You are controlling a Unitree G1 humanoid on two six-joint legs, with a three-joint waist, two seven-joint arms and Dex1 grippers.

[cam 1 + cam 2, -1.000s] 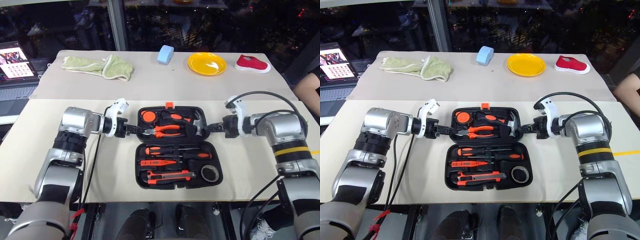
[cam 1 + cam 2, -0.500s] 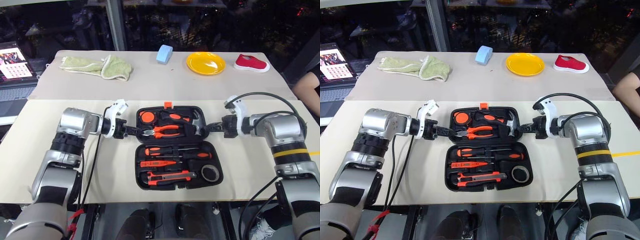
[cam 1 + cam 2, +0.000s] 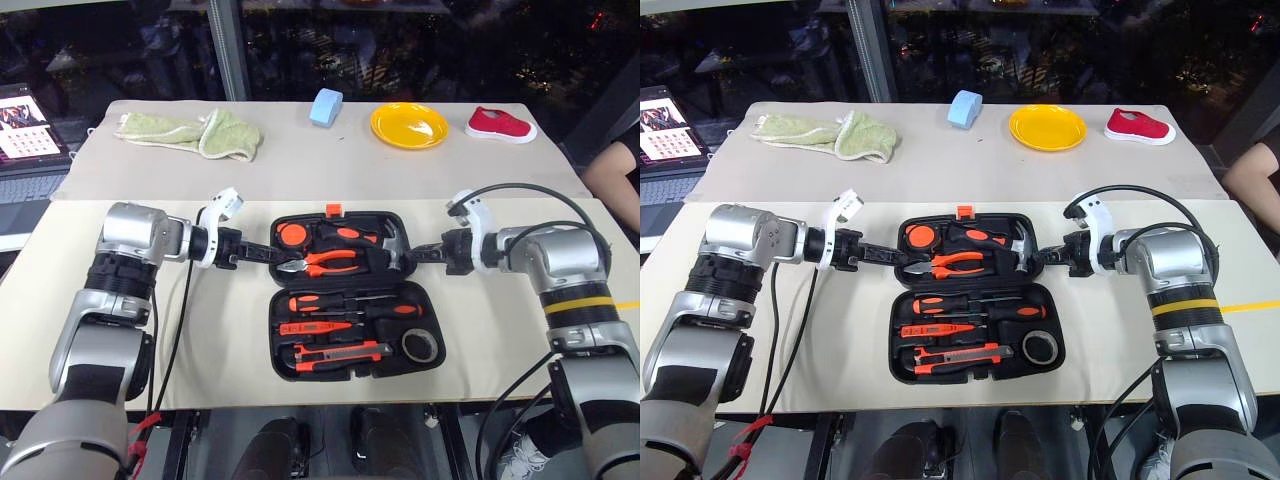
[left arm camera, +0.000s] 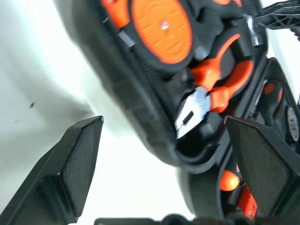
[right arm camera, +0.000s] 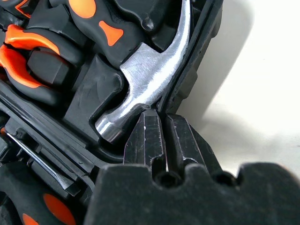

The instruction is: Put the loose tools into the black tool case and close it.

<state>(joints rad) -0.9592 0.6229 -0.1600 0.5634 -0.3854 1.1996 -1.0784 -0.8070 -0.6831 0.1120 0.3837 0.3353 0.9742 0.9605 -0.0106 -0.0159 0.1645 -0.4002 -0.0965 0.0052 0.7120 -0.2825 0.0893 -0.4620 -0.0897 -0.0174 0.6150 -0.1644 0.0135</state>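
The tool case's rim is held only by my right gripper beside the hammer head, so my left gripper will pinch the tool case's rim (image 4: pixel 168 133) by the pliers before both lift it.
The black tool case (image 3: pixel 283 300) lies open on the near table, its orange latch (image 3: pixel 337 210) at the far edge. The near half holds two screwdrivers (image 3: pixel 345 300), the slim tester screwdriver (image 3: pixel 315 326), the utility knife (image 3: pixel 340 352) and the grey tape roll (image 3: pixel 421 346). Pliers (image 3: pixel 330 262) and a hammer (image 3: pixel 395 245) rest in the far half. My left gripper (image 3: pixel 268 255) is open at the far half's left edge. In the left wrist view its fingers (image 4: pixel 70 173) straddle that rim without gripping it. My right gripper (image 3: pixel 418 254) is shut, with its fingertips (image 5: pixel 151 133) against the right rim beside the hammer head.
On the far table lie a green towel (image 3: pixel 190 132), a blue sponge (image 3: pixel 326 104), a yellow plate (image 3: pixel 409 125) and a red shoe (image 3: pixel 501 126). A laptop (image 3: pixel 25 125) stands at the far left. A person's arm (image 3: pixel 620 180) shows at the right edge.
My left gripper has gone from nearly shut to wide open, and its hand has drawn back slightly to the left. The right gripper and the case have stayed put.
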